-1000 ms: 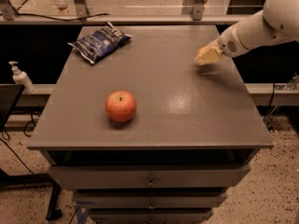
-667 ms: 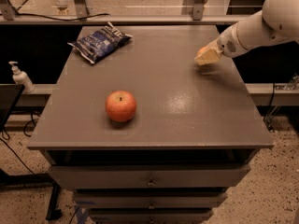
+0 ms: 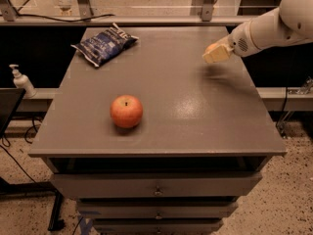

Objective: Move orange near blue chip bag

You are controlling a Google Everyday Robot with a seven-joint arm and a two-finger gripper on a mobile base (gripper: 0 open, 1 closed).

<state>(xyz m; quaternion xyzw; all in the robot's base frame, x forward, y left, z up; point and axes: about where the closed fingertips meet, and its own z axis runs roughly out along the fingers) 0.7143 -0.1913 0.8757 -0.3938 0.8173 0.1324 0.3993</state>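
My gripper will set the orange free on the grey table, up against the blue chip bag's near edge [image 3: 117, 55]. The orange is now held a little above the table.
The blue chip bag [image 3: 103, 44] lies flat at the table's far left corner. My gripper [image 3: 216, 53] is over the far right part of the table, held a little above the surface, far to the right of the bag. A small orange-yellow patch of the orange [image 3: 211, 47] shows at the fingertips, and the gripper is closed around it; most of the fruit is hidden. A larger red-orange apple [image 3: 126, 111] sits on the table's front left.
The grey table [image 3: 195, 116] has drawers below its front edge. A white pump bottle [image 3: 20, 80] stands on a ledge to the left. A rail and glass run behind the table. My white arm [image 3: 279, 26] comes in from the right.
The gripper has risen slightly with the orange in it. The apple and the bag have not moved.
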